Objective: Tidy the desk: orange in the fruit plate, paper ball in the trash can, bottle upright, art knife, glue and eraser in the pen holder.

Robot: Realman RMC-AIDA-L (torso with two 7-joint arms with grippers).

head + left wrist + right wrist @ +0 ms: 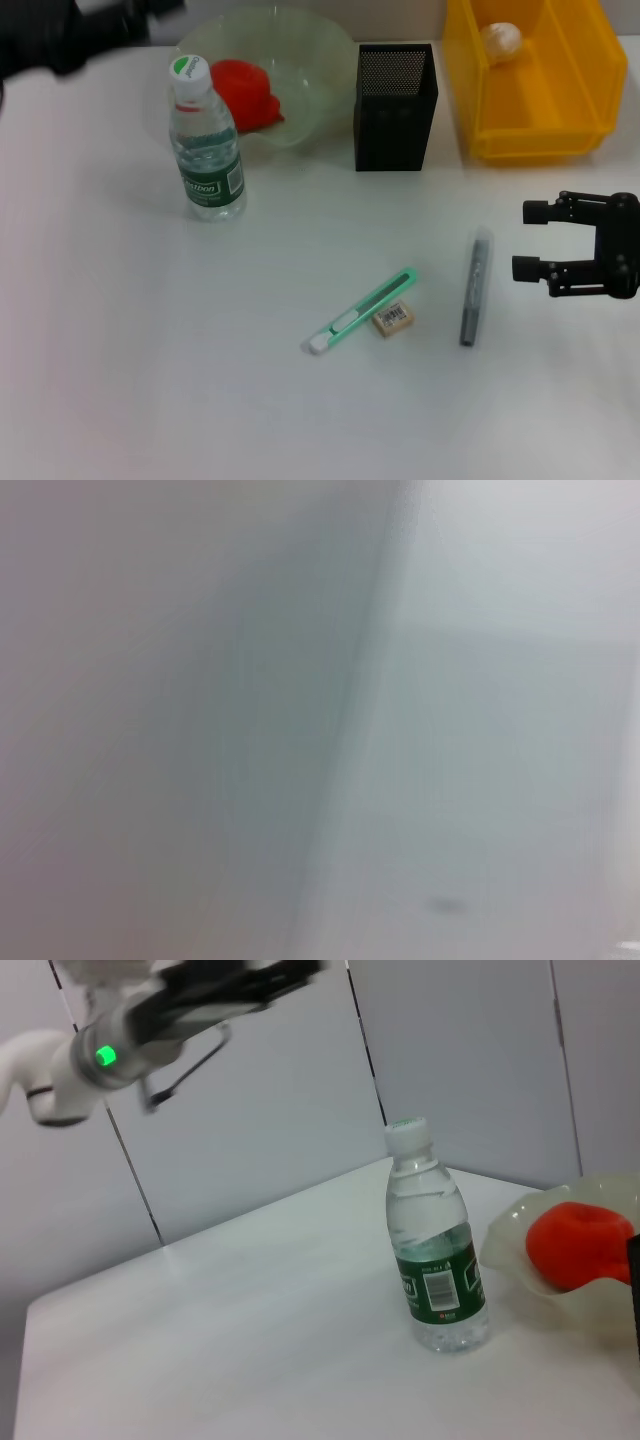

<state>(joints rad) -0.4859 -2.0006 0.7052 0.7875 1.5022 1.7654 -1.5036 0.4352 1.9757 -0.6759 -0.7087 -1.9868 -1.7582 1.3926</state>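
Observation:
Next, my right gripper grips the green art knife at its white slider (345,321), near the white end.
The water bottle (205,150) stands upright on the white desk; it also shows in the right wrist view (436,1260). The orange (245,93) lies in the pale green fruit plate (320,60). The paper ball (500,40) lies in the yellow bin (590,90). The green art knife (360,312), the eraser (393,318) and the grey glue stick (476,288) lie on the desk in front of the black mesh pen holder (395,95). My right gripper (530,240) is open and empty, just right of the glue stick. My left arm (70,35) is raised at the far left corner, blurred.
The plate, pen holder and bin stand in a row along the far edge. The left wrist view shows only a blurred grey surface. The right wrist view shows my left arm (150,1020) high above the desk's far corner, in front of grey wall panels.

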